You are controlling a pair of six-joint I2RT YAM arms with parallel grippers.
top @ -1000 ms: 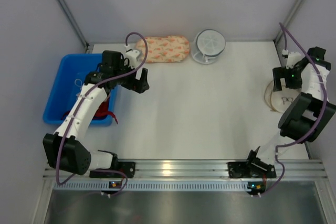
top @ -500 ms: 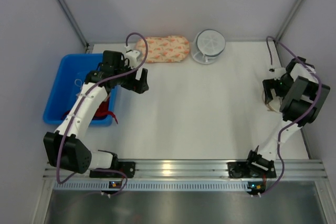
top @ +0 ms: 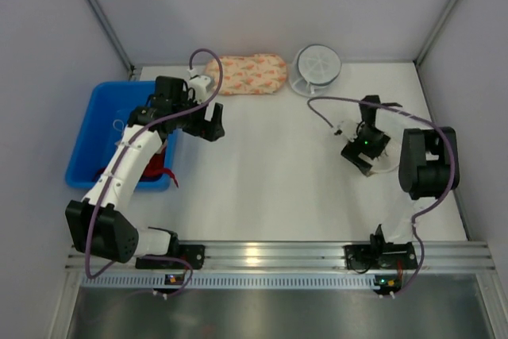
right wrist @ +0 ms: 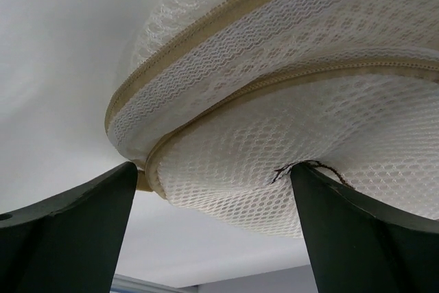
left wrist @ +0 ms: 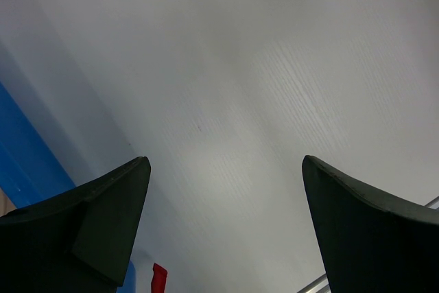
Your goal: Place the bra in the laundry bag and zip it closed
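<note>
Next, my right gripper closes on the laundry bag's brown edge (top: 370,171) (right wrist: 184,130), near the pointed end where the two mesh domes meet.
The laundry bag (right wrist: 274,101), two beige mesh domes joined by a seam, fills the right wrist view close up. One dome has a dark mark on it. My right gripper (right wrist: 212,166) is open. Its fingers stand wide on either side of the lower dome, and the right finger (right wrist: 357,231) touches the mesh by the mark. In the top view this gripper (top: 367,156) is at centre right, and the arm hides most of the bag. My left gripper (top: 211,126) is open and empty over bare table (left wrist: 225,159). The bra is not in view.
A blue bin (top: 91,125) stands at the left with a red cloth (top: 161,168) hanging over its near corner. A peach floral pouch (top: 250,74) and a white ribbed round container (top: 317,69) stand at the back. A metal rail (top: 262,256) runs along the front edge.
My right arm has swung from the table's right edge in toward the middle, and its gripper now sits left of where it was. The left arm has not moved.
</note>
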